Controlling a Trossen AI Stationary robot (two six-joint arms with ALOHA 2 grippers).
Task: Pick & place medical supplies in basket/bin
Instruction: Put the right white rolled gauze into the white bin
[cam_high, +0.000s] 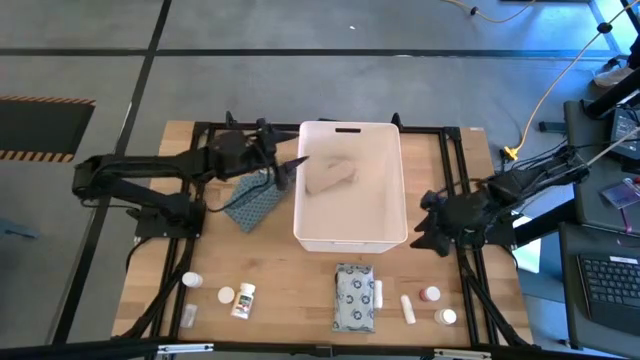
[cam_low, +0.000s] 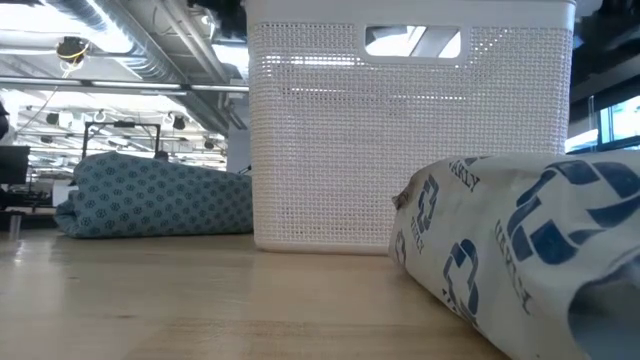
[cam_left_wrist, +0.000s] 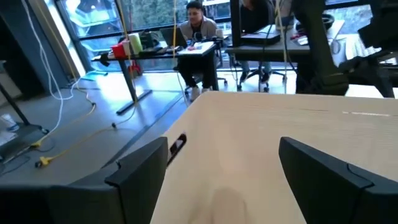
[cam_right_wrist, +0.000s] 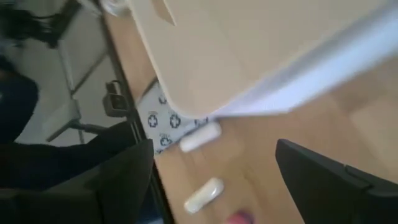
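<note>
Next, my right gripper closes on the middle of the white tube (cam_high: 408, 309) (cam_right_wrist: 204, 195) beside the red-labelled bottle, the tube that is apart from the grey-white patterned pack.
The white tub (cam_high: 350, 235) stands mid-table, and a beige bandage roll (cam_high: 330, 176) lies on its floor. My left gripper (cam_high: 292, 165) hangs open and empty at the tub's left wall; its wrist view (cam_left_wrist: 217, 180) looks across the tub's pale inside. My right gripper (cam_high: 425, 225) waits open to the right of the tub (cam_right_wrist: 249, 50). A blue patterned soft pack (cam_high: 252, 205) lies on the table just left of the tub. The grey-white patterned pack (cam_high: 354, 297) lies flat near the table's near edge, with white tubes (cam_high: 408, 308) and a red-capped bottle (cam_high: 430, 295) beside it.
Small white bottles (cam_high: 243, 300) stand toward the near left corner. In the low view the grey-white pack (cam_low: 520, 250) fills the near right, with the tub's mesh wall (cam_low: 410, 130) behind it. Bare wood lies between the tub and the near row. A person sits at a desk (cam_left_wrist: 198, 28) beyond the table.
</note>
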